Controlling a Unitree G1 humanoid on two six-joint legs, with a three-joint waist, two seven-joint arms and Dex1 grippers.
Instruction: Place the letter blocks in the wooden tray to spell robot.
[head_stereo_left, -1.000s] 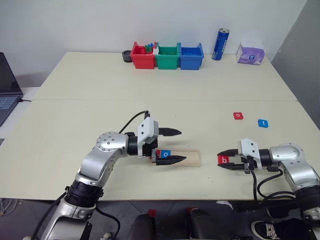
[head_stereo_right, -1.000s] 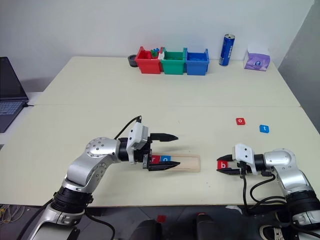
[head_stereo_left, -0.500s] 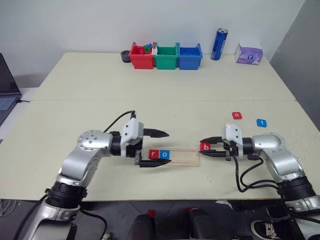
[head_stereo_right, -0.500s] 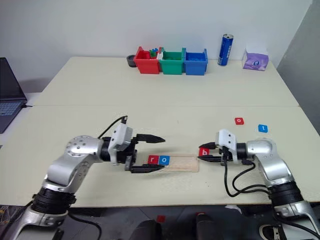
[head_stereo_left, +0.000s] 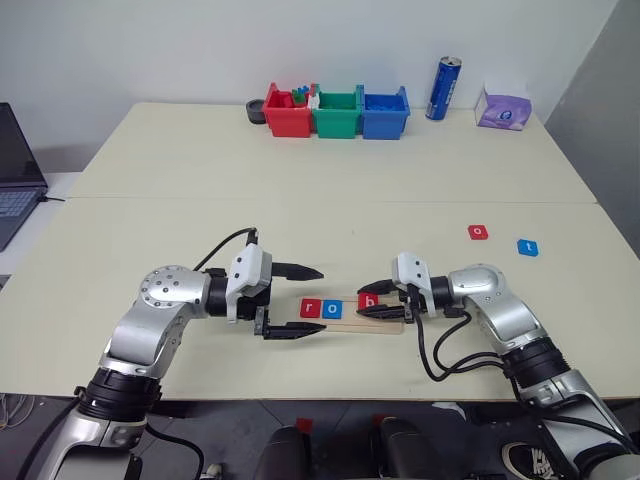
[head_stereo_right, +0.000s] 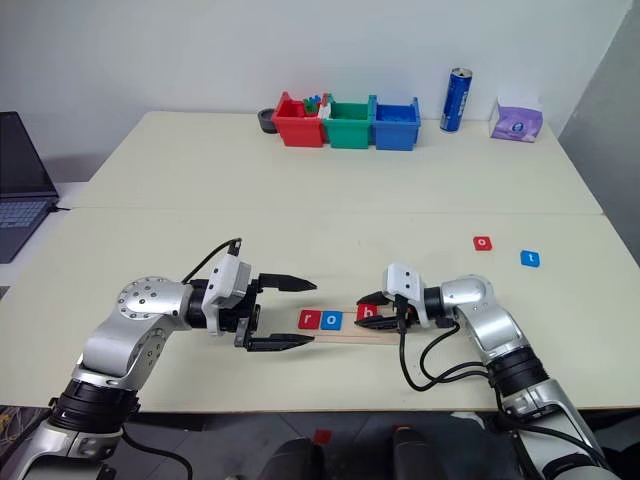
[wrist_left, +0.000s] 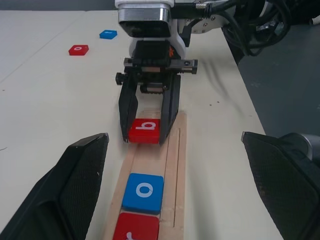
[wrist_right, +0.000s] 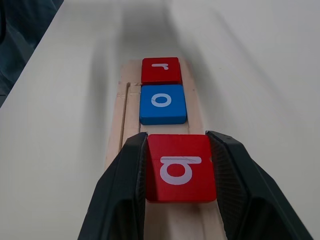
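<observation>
Next, my right gripper sets the red b block down in the wooden tray, snug (head_stereo_left: 351, 309) (wrist_right: 165, 140) against the blue o block.
The wooden tray (head_stereo_left: 349, 313) lies near the table's front edge. A red r block (head_stereo_left: 310, 308) and a blue o block (head_stereo_left: 331, 309) sit side by side at its left end. My right gripper (head_stereo_left: 372, 305) is shut on a red b block (head_stereo_left: 369, 300), held over the tray just right of the blue o, with a small gap between them (wrist_right: 180, 167). My left gripper (head_stereo_left: 321, 299) stands open at the tray's left end, one finger on each side of it, holding nothing. A red o block (head_stereo_left: 479, 232) and a blue t block (head_stereo_left: 527, 247) lie loose on the table at the right.
Red (head_stereo_left: 284, 110), green (head_stereo_left: 335, 112) and blue (head_stereo_left: 382, 112) bins stand in a row at the table's far edge, with a blue can (head_stereo_left: 440, 88) and a purple tissue box (head_stereo_left: 502, 108) to their right. A laptop (head_stereo_left: 15, 170) sits off the left side.
My right gripper has carried the b block leftward from the table's right side to over the tray. My left gripper has drawn back left, off the r and o blocks.
</observation>
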